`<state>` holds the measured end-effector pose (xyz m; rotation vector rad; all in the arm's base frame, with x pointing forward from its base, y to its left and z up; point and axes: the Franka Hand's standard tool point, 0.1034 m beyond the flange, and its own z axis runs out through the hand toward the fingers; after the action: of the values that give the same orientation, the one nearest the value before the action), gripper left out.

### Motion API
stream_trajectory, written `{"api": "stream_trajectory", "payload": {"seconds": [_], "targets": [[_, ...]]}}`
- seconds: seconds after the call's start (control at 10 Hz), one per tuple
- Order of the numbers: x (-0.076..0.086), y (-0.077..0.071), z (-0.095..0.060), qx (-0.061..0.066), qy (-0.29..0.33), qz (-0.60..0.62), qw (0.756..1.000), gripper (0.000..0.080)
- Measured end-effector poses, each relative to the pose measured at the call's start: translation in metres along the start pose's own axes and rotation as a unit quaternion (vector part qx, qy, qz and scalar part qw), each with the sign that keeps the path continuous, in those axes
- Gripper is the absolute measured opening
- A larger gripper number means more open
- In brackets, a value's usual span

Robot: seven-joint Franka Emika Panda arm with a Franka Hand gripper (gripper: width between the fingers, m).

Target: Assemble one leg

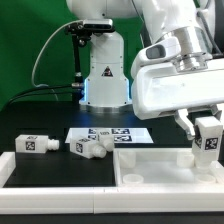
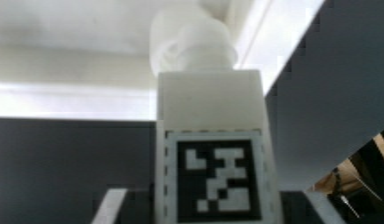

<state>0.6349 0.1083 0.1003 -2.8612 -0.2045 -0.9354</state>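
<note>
My gripper should release the leg upright in the white panel's near corner socket (image 1: 203,173), the one farthest from the loose legs.
My gripper (image 1: 207,130) is shut on one leg (image 1: 209,142), a small white block with a black-and-white tag, and holds it upright just above the far right part of the large white panel (image 1: 150,168). In the wrist view the held leg (image 2: 214,120) fills the middle with its tag facing the camera. Its rounded peg end points toward the panel's pale rim (image 2: 64,100). The gripper (image 2: 215,208) grips it at the near end.
Another leg (image 1: 33,145) lies on the black table at the exterior view's left. Two more (image 1: 90,150) lie together near the middle. The marker board (image 1: 105,133) lies behind them. The robot's base (image 1: 103,70) stands at the back.
</note>
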Motion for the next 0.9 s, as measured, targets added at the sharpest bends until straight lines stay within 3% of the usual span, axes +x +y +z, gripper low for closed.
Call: {"api": "stream_trajectory", "payload": {"seconds": [0.3, 0.7, 0.9], "targets": [[0.003, -0.002, 0.007, 0.002, 0.001, 0.003, 1.000, 0.0285], [-0.004, 0.002, 0.013, -0.002, 0.003, 0.006, 1.000, 0.0285], [-0.015, 0.001, 0.019, -0.001, -0.006, 0.006, 1.000, 0.0285]]}}
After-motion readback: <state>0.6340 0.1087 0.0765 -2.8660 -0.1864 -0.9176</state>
